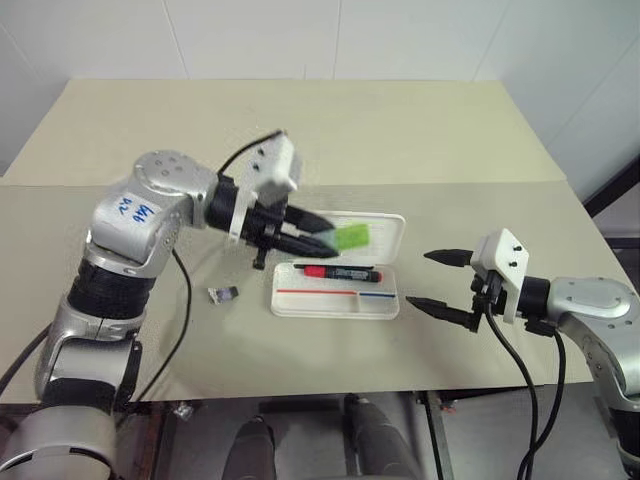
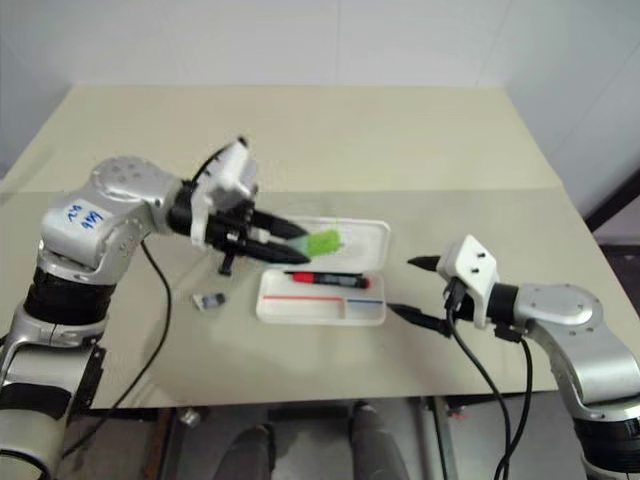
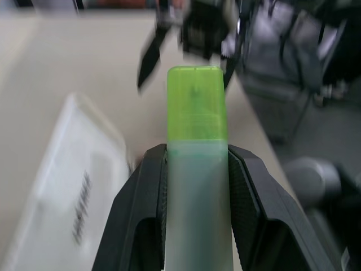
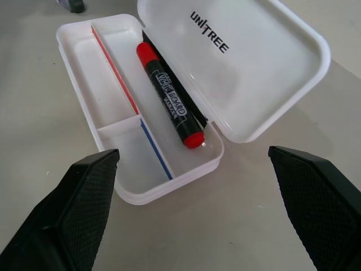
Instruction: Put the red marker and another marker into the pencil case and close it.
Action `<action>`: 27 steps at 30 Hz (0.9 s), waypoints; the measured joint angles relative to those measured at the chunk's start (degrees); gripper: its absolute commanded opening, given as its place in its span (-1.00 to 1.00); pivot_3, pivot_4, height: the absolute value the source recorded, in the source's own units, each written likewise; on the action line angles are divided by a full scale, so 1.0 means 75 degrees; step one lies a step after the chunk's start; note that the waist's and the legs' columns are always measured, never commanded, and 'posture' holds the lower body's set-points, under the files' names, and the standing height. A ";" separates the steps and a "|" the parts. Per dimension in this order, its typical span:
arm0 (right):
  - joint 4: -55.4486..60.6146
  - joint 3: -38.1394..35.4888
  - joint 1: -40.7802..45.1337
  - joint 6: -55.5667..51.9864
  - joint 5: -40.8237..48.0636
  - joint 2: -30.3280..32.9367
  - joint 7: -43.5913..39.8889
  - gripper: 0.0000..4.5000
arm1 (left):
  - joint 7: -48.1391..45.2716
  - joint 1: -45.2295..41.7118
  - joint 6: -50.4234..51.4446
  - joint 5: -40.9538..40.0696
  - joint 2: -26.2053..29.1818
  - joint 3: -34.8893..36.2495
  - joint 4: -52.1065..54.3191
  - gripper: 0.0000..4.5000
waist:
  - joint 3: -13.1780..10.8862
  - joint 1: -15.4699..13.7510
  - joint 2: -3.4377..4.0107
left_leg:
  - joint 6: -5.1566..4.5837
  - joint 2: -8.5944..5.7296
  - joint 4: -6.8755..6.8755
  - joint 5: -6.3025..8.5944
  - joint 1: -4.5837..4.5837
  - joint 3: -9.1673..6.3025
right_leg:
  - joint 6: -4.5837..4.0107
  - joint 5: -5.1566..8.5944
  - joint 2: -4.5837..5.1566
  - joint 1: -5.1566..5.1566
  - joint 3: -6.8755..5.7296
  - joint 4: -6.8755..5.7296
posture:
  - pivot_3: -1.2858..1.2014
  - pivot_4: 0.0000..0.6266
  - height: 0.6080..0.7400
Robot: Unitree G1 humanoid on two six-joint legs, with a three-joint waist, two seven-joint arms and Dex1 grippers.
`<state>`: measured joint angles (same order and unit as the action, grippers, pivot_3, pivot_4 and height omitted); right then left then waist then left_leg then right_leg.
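Note:
Next, my left gripper sets the green marker down between the pencil case's red piece and its front side (image 1: 322, 301).
The pencil case (image 1: 335, 305) lies open in the middle of the table, its lid (image 4: 242, 62) folded back flat. The red marker (image 1: 338, 272) rests inside along the hinge side, with its red cap (image 4: 146, 53) toward my left. My left gripper (image 1: 328, 236) hovers over the lid's left part, shut on the green marker (image 3: 196, 107), whose bright green end sticks out past the fingertips toward the right. To the right of the case my right gripper (image 1: 420, 278) is open a little above the table, nothing between its fingers.
A small dark object (image 1: 223, 293) lies on the table left of the case. A seam (image 1: 450, 183) crosses the table behind the case. The table's front edge (image 1: 300, 392) runs close to me. Black cables hang from both wrists.

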<state>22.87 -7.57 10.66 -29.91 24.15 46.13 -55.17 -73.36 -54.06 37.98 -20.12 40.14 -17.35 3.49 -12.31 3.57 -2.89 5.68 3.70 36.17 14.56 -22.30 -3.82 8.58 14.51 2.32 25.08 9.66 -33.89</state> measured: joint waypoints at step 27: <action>0.0360 -0.0065 -0.0410 0.0126 0.0158 0.0024 0.0254 1.00 | 0.0869 0.0433 0.0541 0.1804 -0.0652 -0.1432 0.0108 -0.18 | 0.0000 -0.0040 0.0000 | -0.0029 0.0000 0.0003 0.0017 0.0026 -0.0003 | 0.0010 0.0008 0.0000 -0.0050 0.0001 0.0015 | 0.03 -0.52 1.00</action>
<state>25.58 -8.06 7.59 -28.97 25.33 46.30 -53.27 -66.84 -50.81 42.04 -6.59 35.25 -28.09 4.30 -12.31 3.26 -2.89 5.46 3.70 36.19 14.69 -22.10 -3.84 8.65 14.57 2.32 24.70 9.67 -33.78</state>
